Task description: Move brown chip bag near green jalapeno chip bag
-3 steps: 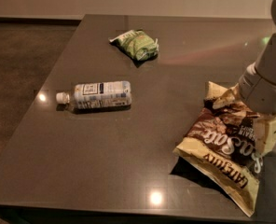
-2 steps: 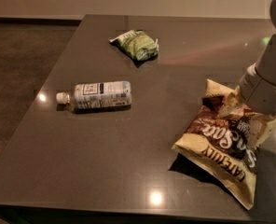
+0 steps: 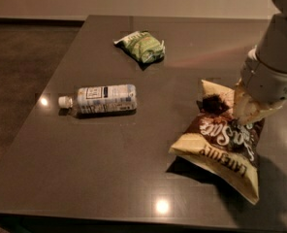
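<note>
My gripper should set the brown chip bag free just beside the green jalapeno chip bag (image 3: 195, 58), away from the dark floor.
The brown chip bag (image 3: 218, 142), dark brown with tan edges and white lettering, is at the right of the dark table, tilted with its near edge raised above its shadow. My gripper (image 3: 244, 111) comes down from the right onto the bag's upper right part and is shut on it. The green jalapeno chip bag (image 3: 141, 46) lies flat at the far middle of the table, well apart from the brown bag.
A clear plastic bottle (image 3: 100, 99) with a white label and white cap lies on its side at the left middle. The table's (image 3: 109, 169) front edge runs just below the brown bag. Dark floor lies to the left.
The brown chip bag and my gripper have shifted a little to the left, towards the table's middle. The bottle and green bag have not moved.
</note>
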Tool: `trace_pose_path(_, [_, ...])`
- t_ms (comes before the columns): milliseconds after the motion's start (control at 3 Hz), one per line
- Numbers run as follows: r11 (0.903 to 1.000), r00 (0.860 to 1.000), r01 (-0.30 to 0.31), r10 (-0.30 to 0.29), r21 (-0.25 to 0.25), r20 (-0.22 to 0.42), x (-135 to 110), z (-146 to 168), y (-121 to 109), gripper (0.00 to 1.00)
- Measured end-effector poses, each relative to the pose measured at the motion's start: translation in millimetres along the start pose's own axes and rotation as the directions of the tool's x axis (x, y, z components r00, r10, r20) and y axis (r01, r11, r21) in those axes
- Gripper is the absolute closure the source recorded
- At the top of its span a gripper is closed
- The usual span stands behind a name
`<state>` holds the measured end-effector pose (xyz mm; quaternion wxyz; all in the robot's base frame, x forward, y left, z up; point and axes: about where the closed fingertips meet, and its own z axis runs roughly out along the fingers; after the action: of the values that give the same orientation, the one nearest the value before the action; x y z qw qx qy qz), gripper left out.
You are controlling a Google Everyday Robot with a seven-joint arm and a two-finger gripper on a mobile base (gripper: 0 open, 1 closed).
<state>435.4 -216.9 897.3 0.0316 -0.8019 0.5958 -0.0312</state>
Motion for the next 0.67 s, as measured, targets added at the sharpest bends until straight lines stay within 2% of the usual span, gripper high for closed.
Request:
trace_pose_path(333, [0.9967, 0.997, -0.080, 0.079, 0.018, 0.010, -10, -6, -21, 1.00])
trace_pose_path(667, [0.9860, 0.986, -0.164, 0.162, 0.033, 0.046, -16, -5, -51, 1.00])
